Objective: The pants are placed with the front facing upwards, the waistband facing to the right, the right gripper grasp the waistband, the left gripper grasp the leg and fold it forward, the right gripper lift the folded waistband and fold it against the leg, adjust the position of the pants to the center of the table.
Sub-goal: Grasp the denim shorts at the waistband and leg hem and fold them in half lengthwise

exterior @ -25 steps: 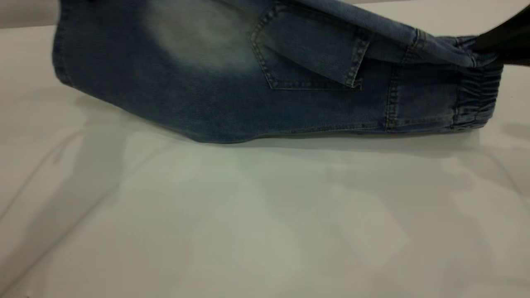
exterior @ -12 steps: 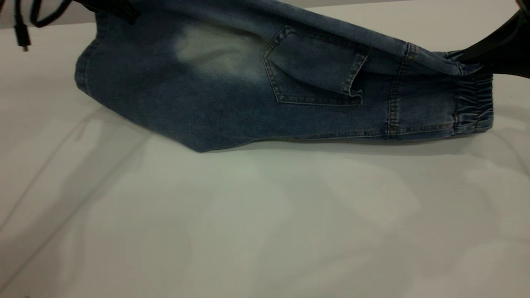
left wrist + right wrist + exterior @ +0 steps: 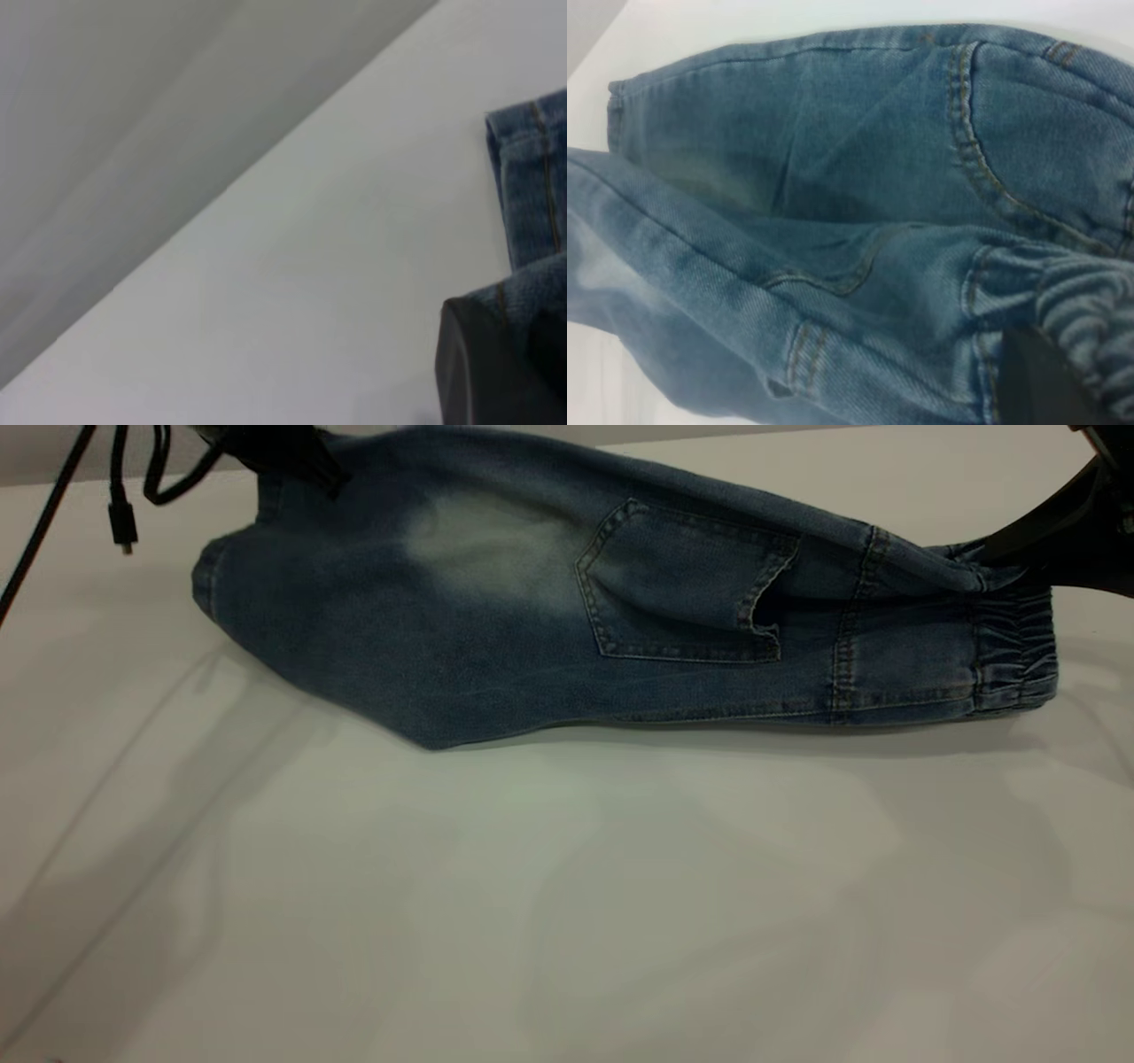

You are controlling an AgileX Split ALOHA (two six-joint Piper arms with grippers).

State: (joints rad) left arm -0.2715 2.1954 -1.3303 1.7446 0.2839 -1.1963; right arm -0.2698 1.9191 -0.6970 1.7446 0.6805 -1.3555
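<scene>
The leg, now held slightly raised, will be let go by my left gripper near the table's far edge, close to the pale faded patch (image 3: 395, 516).
The blue denim pants (image 3: 532, 629) lie folded lengthwise on the white table (image 3: 567, 886), square back pocket and a pale faded patch facing me. At the right end is the ruffled waistband (image 3: 1014, 655). My right gripper (image 3: 1001, 553) is shut on the waistband's upper layer; in the right wrist view a dark finger (image 3: 1045, 385) presses the gathered waistband (image 3: 1090, 319). At the upper left my left gripper (image 3: 292, 456) is shut on the leg, holding it slightly raised. Its wrist view shows a dark finger (image 3: 483, 372) over denim, beside the stitched leg hem (image 3: 532, 177).
A black cable with a small plug (image 3: 121, 514) dangles from the left arm above the table's far left. The table's far edge (image 3: 89, 478) runs just behind the pants. Bare table surface stretches across the whole near side.
My left gripper has come into view, carrying the leg end rightward and lower. The upper layer has settled flatter onto the lower one. The right gripper has barely moved.
</scene>
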